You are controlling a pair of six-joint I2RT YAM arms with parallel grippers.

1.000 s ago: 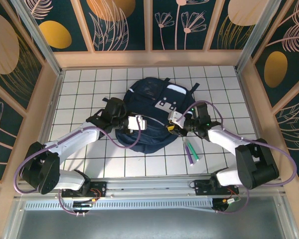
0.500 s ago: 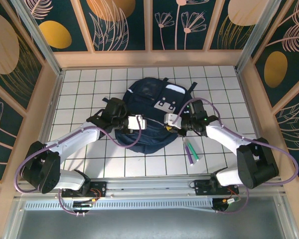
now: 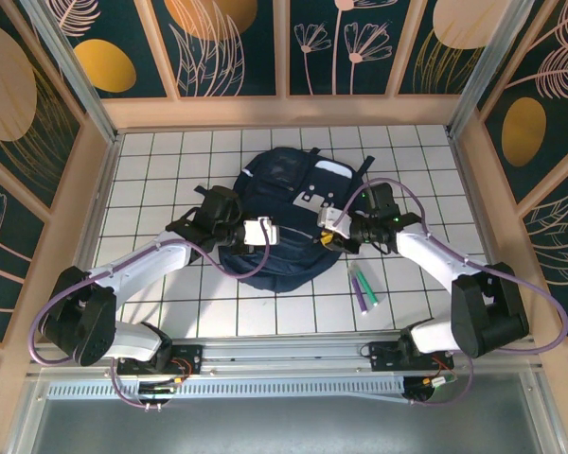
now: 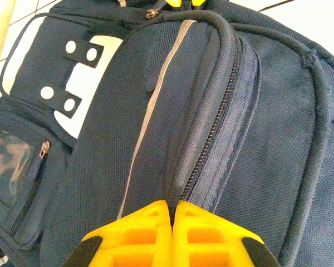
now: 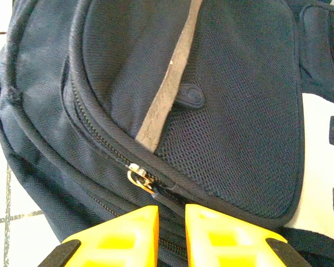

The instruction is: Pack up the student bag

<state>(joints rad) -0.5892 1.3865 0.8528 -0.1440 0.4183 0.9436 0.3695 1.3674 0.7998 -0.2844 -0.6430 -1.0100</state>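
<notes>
My left gripper is holding the fold far from the zip slider, so my right gripper will let go of the zip pull and grip the pocket edge [image 5: 145, 157] by the pale strip.
The navy-blue student bag [image 3: 286, 203] lies flat in the middle of the tiled table, its grey buckled flap [image 3: 314, 200] toward the right. My left gripper [image 3: 273, 233] rests on the bag's left side; in the left wrist view its yellow fingers [image 4: 150, 228] are shut on a ridge of bag fabric [image 4: 181, 178] beside a zip. My right gripper [image 3: 324, 236] sits at the bag's right edge. In the right wrist view the metal zip slider [image 5: 138, 178] lies just ahead of the right gripper [image 5: 171, 214], and its dark pull runs into the narrow gap between the fingers.
Green and purple markers [image 3: 364, 287] lie on the tiles to the right of the bag, below my right forearm. Wooden walls [image 3: 95, 180] border the table on the left, right and back. A metal rail [image 3: 284, 355] runs along the near edge.
My right gripper moved a little left along the bag's edge, then back right and slightly higher, staying on the zip. The left arm has held still.
</notes>
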